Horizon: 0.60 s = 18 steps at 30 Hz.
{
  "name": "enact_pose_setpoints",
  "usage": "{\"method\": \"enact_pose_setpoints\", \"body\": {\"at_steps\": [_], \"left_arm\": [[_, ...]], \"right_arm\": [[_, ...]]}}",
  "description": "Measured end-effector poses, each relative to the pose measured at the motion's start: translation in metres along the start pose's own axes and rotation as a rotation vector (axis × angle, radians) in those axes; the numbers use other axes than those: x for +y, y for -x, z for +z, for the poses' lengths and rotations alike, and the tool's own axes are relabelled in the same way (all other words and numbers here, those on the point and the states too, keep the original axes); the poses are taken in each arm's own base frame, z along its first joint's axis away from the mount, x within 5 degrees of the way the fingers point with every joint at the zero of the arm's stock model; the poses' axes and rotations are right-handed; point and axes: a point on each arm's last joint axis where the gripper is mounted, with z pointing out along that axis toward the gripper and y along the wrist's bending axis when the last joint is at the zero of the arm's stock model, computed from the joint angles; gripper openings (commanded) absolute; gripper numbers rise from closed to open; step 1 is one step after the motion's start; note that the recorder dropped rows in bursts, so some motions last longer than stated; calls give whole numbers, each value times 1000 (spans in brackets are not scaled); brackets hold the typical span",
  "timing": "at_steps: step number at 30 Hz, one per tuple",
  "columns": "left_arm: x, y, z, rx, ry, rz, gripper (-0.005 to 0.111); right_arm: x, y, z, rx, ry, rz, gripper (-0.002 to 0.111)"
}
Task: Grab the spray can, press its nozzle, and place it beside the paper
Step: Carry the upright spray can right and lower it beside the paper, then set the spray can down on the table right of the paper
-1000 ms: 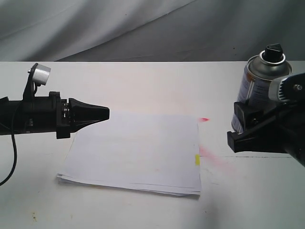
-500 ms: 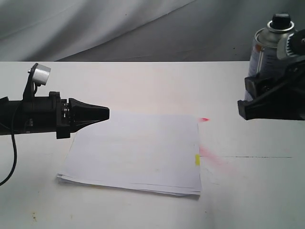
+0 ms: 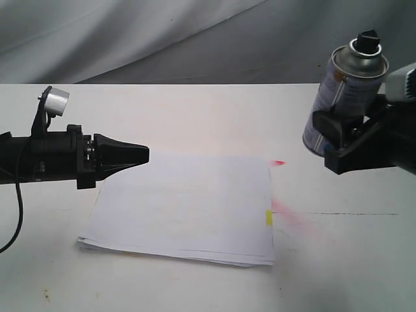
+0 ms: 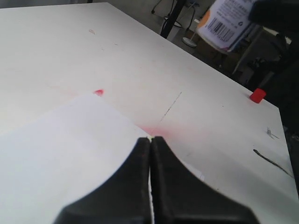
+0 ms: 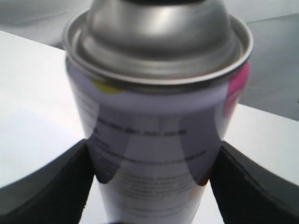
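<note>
My right gripper is to put the silver spray can down on the pink-red spray stains (image 3: 296,205) beside the yellow tab. The can still hangs tilted above the table.
The silver spray can (image 3: 343,91) hangs above the table at the right, tilted, with its black nozzle (image 3: 366,41) on top. My right gripper (image 3: 327,138) is shut on the can's lower body. In the right wrist view the can (image 5: 154,116) fills the gap between both black fingers (image 5: 42,186), and its nozzle is cut off by the frame edge. The white paper (image 3: 188,201) lies flat mid-table with a yellow tab (image 3: 269,218) on its right edge. My left gripper (image 3: 146,155) hovers shut and empty over the paper's left side. The left wrist view shows that gripper (image 4: 150,139), the paper (image 4: 56,154) and the can (image 4: 229,23).
Pink-red spray stains (image 3: 289,213) mark the table just right of the paper, with a small red fleck (image 3: 279,162) at its far corner. A thin dark line (image 3: 351,214) crosses the table. A small red cap (image 4: 257,95) sits near the table edge. Grey cloth hangs behind.
The right gripper lifted the can upward, then carried it left toward the paper, tilting it. The left arm and the paper have not moved.
</note>
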Motion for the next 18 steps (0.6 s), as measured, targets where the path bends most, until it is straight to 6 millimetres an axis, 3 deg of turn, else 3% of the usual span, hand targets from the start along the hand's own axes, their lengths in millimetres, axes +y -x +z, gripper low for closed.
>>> {"method": "enact_pose_setpoints", "body": {"at_steps": [7,13,18], "left_arm": [[0,0,0,1,-1,1,0],[0,0,0,1,-1,1,0],[0,0,0,1,-1,1,0]], "right_arm": [[1,-41,34,87,32,-21,0],[1,-77,49,104,16,-49,0],[1,-93,60,111,8,-42,0]]}}
